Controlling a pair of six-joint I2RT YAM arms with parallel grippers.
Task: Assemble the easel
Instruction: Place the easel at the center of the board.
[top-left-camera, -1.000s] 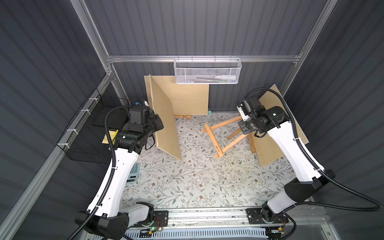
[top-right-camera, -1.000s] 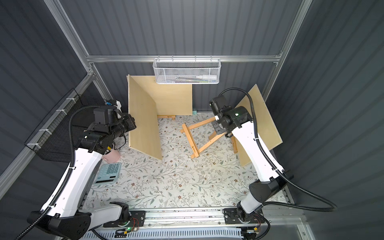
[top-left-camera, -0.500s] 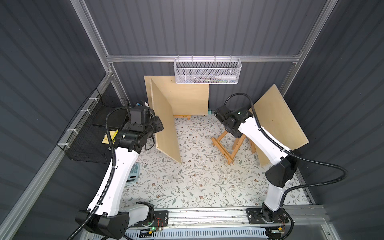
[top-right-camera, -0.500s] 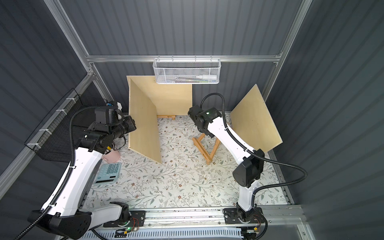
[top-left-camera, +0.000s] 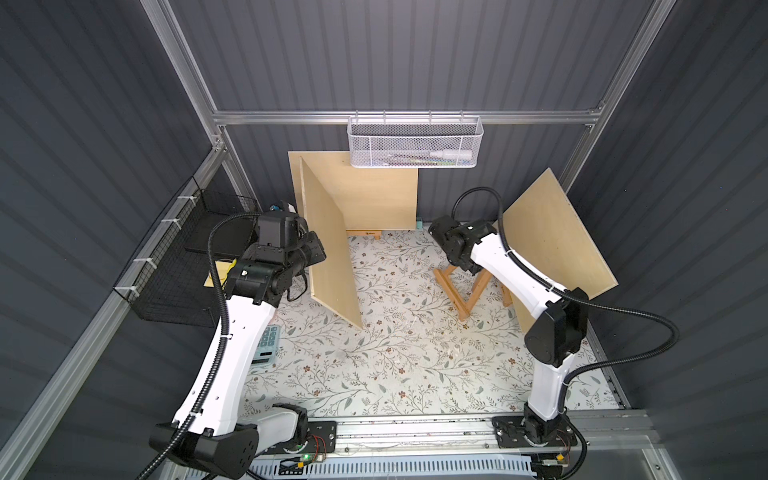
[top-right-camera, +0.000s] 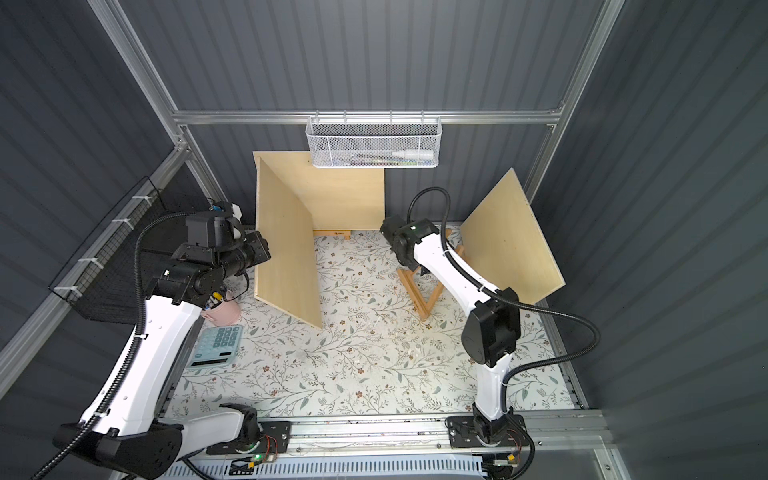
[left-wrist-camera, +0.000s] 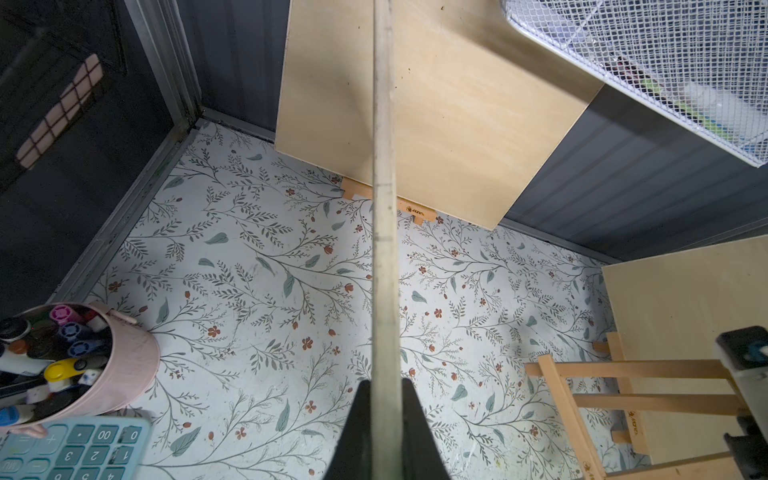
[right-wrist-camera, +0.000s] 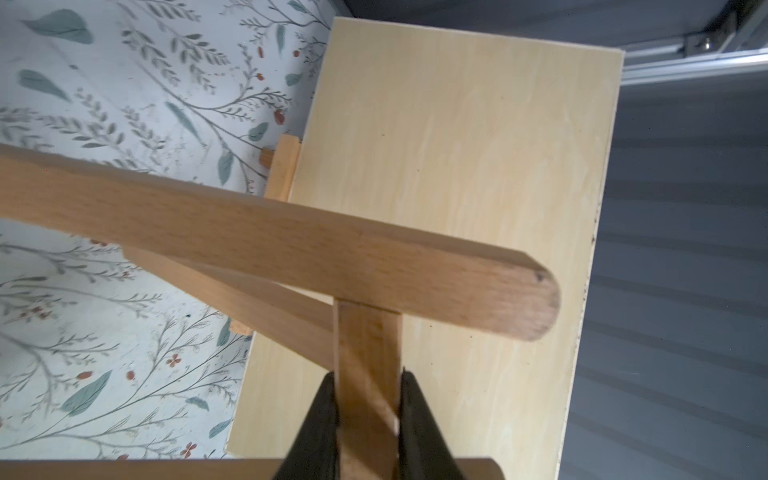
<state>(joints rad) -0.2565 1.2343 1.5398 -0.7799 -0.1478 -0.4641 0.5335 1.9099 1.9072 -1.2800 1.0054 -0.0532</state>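
My right gripper is going to stand the wooden easel, now in front of the leaning board, on the floral mat (top-left-camera: 439, 302) between the upright board and the leaning board.
My left gripper (left-wrist-camera: 386, 409) is shut on the edge of a plywood board (top-left-camera: 332, 249), which it holds upright above the floral mat at the left. The right gripper (right-wrist-camera: 368, 395) is shut on a crossbar of the wooden easel (right-wrist-camera: 291, 249). That easel (top-left-camera: 455, 297) stands with its legs spread in a V, in front of a second plywood board (top-left-camera: 557, 237) leaning at the right. In both top views the right wrist (top-right-camera: 409, 245) covers the fingers. A third board (top-left-camera: 374, 199) rests on another small easel's ledge (top-left-camera: 365, 234) against the back wall.
A white mesh basket (top-left-camera: 415, 147) hangs on the back rail above the third board. A black wire basket (top-left-camera: 174, 266) is fixed to the left wall. A pink cup of markers (top-right-camera: 222, 311) and a calculator (top-right-camera: 216, 345) sit at the mat's left edge.
The right arm stood the easel up in about the same place, from lying tilted by the right board to a more upright stance in front of it. The left arm and its board stayed put.
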